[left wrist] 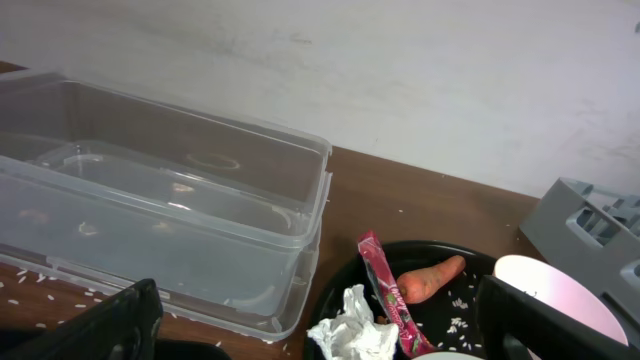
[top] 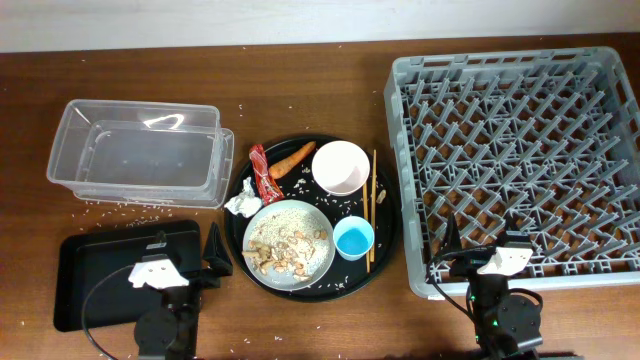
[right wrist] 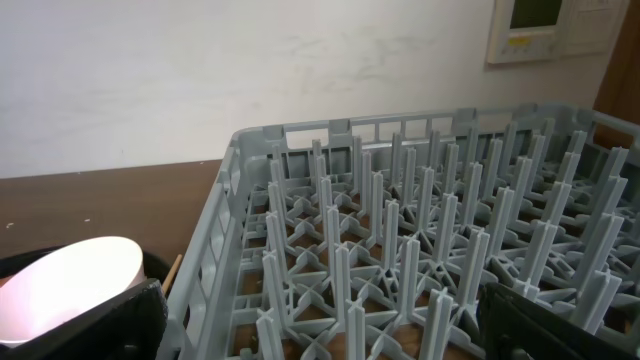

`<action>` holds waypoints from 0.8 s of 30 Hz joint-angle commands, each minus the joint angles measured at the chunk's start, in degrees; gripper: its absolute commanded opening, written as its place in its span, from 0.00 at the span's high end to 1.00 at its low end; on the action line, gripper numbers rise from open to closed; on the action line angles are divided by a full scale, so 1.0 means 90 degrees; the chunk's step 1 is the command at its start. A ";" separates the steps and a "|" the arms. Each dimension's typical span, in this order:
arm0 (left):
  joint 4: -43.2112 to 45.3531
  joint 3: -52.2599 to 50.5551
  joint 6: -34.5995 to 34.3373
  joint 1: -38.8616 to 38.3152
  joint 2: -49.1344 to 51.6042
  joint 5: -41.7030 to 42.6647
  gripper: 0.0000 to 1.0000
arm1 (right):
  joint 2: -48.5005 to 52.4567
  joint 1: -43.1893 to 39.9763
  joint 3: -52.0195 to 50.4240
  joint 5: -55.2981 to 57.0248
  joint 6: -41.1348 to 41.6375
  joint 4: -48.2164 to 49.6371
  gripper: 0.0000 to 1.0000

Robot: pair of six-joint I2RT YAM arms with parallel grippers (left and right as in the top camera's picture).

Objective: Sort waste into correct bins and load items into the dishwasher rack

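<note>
The left gripper needs to grip the blue cup's rim (top: 337, 232), beside the pale plate.
On the round black tray (top: 390, 225) lie a red wrapper (top: 263, 172), a carrot piece (top: 293, 158), a white tissue (top: 242, 204), a white-pink bowl (top: 341, 167), chopsticks (top: 372, 205), a blue cup (top: 354, 238) and a pale plate (top: 318, 262) with rice scraps (top: 285, 243). The clear tub (top: 135, 150) and the black rectangular tray (top: 100, 275) are at the left. The grey rack (top: 520, 150) is at the right. My left gripper (top: 190, 248) (left wrist: 318, 338) is open and empty, with the tissue (left wrist: 350, 325), wrapper (left wrist: 385, 285) and carrot (left wrist: 432, 280) ahead. My right gripper (top: 480, 240) (right wrist: 325, 330) is open and empty at the rack's (right wrist: 400, 230) near edge.
Loose rice grains are scattered on the wooden table around the tub (left wrist: 160, 210) and round tray (left wrist: 470, 300). The bowl shows in the left wrist view (left wrist: 550, 295) and the right wrist view (right wrist: 65, 280). A wall stands behind the table.
</note>
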 commanded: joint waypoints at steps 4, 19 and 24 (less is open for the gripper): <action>0.0019 -0.0058 0.0073 0.0000 -0.0049 0.0085 0.01 | -0.0024 -0.0017 -0.0046 0.0010 -0.0029 0.0073 0.02; -0.1982 0.3269 0.0104 0.0012 0.2042 0.1596 0.01 | 0.1678 -0.0012 0.3509 -0.2288 0.0483 -0.2640 0.02; -0.3818 0.5685 0.0104 0.0012 0.4716 0.1965 0.01 | 0.4459 -0.0012 0.6334 -0.2314 0.0478 -0.4799 0.02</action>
